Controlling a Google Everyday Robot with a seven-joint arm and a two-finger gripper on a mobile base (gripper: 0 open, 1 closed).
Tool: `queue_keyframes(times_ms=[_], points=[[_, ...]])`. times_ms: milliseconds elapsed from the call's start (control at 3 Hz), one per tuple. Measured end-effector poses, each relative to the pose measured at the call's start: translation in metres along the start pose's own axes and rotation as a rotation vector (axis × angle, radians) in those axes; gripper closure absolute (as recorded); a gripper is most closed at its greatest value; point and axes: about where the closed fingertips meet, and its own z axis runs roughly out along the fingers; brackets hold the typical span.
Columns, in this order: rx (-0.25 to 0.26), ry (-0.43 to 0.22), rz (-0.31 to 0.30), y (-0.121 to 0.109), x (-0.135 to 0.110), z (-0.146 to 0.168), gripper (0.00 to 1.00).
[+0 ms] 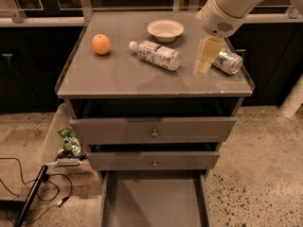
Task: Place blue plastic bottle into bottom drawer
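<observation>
My right gripper will close on the body (167, 57) of the blue plastic bottle, toward the base of the bottle and away from its white cap.
The blue plastic bottle (156, 55) lies on its side on the cabinet top (118, 77), white cap pointing left, label blue and white. The bottom drawer (151, 200) is pulled open at the foot of the cabinet, its grey floor bare. My gripper (204, 60) hangs from the white arm above the right part of the top, to the right of the bottle and apart from it, just left of the silver-green can (228, 62). It holds nothing.
An orange (101, 44) sits at the left of the top and a white bowl (165, 30) at the back. Two upper drawers with round knobs (154, 133) are shut. A clear bin with a green packet (69, 143) stands left of the cabinet; cables lie on the floor.
</observation>
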Motion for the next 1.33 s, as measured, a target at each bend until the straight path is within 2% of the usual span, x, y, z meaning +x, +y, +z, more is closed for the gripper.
queue_keyframes(times_ms=[333,667,1000,1333], points=[[-0.005,-0.133,0.06,-0.04,-0.001,0.047,0.0],[-0.049,-0.267,0.148,-0.064,-0.006,0.083,0.0],[-0.116,-0.354,0.216,-0.072,-0.02,0.109,0.0],[-0.193,-0.373,0.255,-0.069,-0.037,0.127,0.0]])
